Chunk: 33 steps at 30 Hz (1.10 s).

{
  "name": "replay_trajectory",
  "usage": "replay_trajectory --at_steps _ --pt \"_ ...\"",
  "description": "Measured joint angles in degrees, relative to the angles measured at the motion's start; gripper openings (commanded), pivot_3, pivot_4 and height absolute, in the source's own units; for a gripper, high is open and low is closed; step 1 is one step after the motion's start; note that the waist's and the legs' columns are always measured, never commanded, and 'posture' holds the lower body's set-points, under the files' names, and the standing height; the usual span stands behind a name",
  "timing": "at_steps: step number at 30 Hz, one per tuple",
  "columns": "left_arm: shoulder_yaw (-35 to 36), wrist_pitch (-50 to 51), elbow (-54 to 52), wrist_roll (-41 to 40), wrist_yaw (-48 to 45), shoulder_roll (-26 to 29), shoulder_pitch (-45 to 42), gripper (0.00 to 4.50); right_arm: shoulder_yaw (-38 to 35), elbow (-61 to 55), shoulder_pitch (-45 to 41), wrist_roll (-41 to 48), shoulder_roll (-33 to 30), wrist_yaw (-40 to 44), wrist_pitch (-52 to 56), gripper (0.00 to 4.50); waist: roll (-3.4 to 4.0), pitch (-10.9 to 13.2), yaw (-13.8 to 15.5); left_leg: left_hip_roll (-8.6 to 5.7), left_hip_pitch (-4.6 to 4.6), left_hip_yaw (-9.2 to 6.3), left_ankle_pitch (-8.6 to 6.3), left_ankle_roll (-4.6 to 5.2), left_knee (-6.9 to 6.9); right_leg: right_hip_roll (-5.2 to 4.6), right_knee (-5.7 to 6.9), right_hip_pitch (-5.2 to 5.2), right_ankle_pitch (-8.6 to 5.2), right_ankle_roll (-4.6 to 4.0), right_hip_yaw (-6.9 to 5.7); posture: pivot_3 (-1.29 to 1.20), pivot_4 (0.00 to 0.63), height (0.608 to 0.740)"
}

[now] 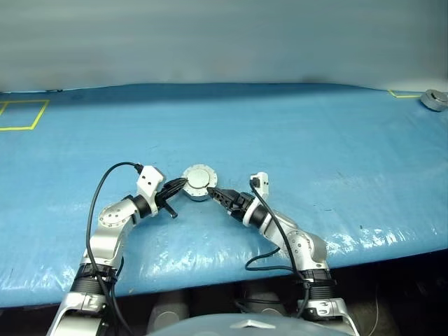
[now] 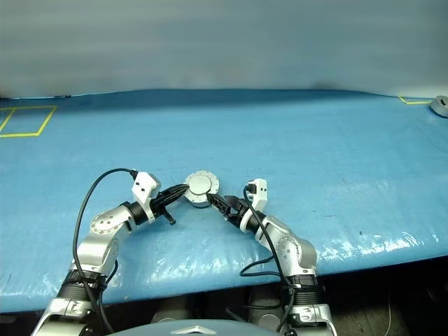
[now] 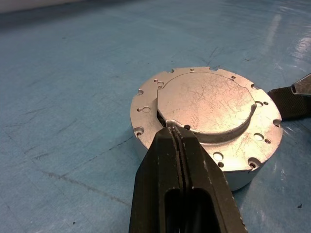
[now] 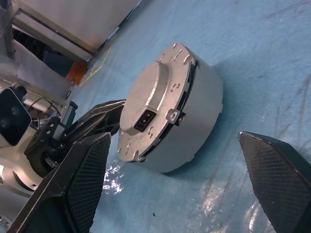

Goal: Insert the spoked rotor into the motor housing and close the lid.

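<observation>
A dark gap separates the lid from the side of the motor housing. Next, my right gripper pinches both together [image 4: 176,127] and lifts them for my left gripper to squeeze.
The motor housing [image 1: 199,183] sits on the blue table between my two grippers, a round silver drum. Its lid [image 3: 206,102] lies flat on top, plain face up with the raised centre circle showing. The spoked rotor is hidden from view. My left gripper [image 3: 176,132] is shut, its tips resting on the lid's rim at the edge of the raised circle. My right gripper [image 4: 174,141] is open on the housing's other side, its fingers [image 4: 90,170] spread wide and apart from the drum wall. In the head view the right gripper [image 1: 214,192] points at the housing's near right side.
A separate grey metal puck [image 1: 434,100] lies at the table's far right corner. A yellow tape square [image 1: 21,115] marks the far left. The table's front edge [image 1: 210,280] runs just behind my arms, and black cables loop off both wrists.
</observation>
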Motion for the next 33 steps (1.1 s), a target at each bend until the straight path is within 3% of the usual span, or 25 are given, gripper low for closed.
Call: replay_trajectory --at_steps 10,13,19,21,33 --pt "-0.1 -0.1 0.4 0.1 0.0 0.0 -0.3 0.00 1.6 3.3 -3.0 -0.7 1.2 1.5 -0.3 4.45 0.03 0.0 0.0 -0.04 -0.10 -0.02 0.00 0.00 -0.03 -0.01 -0.01 -0.05 0.11 -0.19 0.00 0.00 0.150 0.740" --pt "-0.1 -0.1 0.4 0.1 0.0 0.0 -0.3 0.00 0.7 4.0 -2.9 -0.4 1.8 1.6 -0.4 3.81 0.03 0.0 0.1 -0.05 -0.10 -0.03 0.00 0.00 -0.04 -0.01 -0.01 -0.06 0.11 -0.18 0.00 0.00 0.150 0.740" --pt "0.1 -0.1 0.4 0.1 0.1 0.1 -0.2 0.00 -0.2 4.2 -1.8 0.2 1.8 2.2 -0.5 1.78 0.06 0.1 0.0 -0.08 -0.19 -0.03 0.00 0.00 -0.08 -0.01 -0.02 -0.15 0.12 -0.19 0.00 0.00 0.150 0.740" --pt "0.5 0.0 0.5 0.2 0.1 0.3 0.0 0.00 -0.1 3.8 -1.9 0.2 1.8 2.7 -1.0 1.28 0.06 0.1 0.1 -0.08 -0.18 -0.05 0.00 0.00 -0.08 -0.01 -0.02 -0.13 0.11 -0.18 -0.01 0.00 0.150 0.740" --pt "0.5 -0.1 0.5 0.2 -0.1 0.6 0.4 0.00 0.5 3.8 -1.5 -0.6 1.8 3.2 -2.6 1.20 0.07 0.1 0.1 -0.07 -0.16 -0.04 0.01 -0.01 -0.07 -0.02 -0.01 -0.11 0.02 -0.02 0.01 0.00 0.150 0.740"
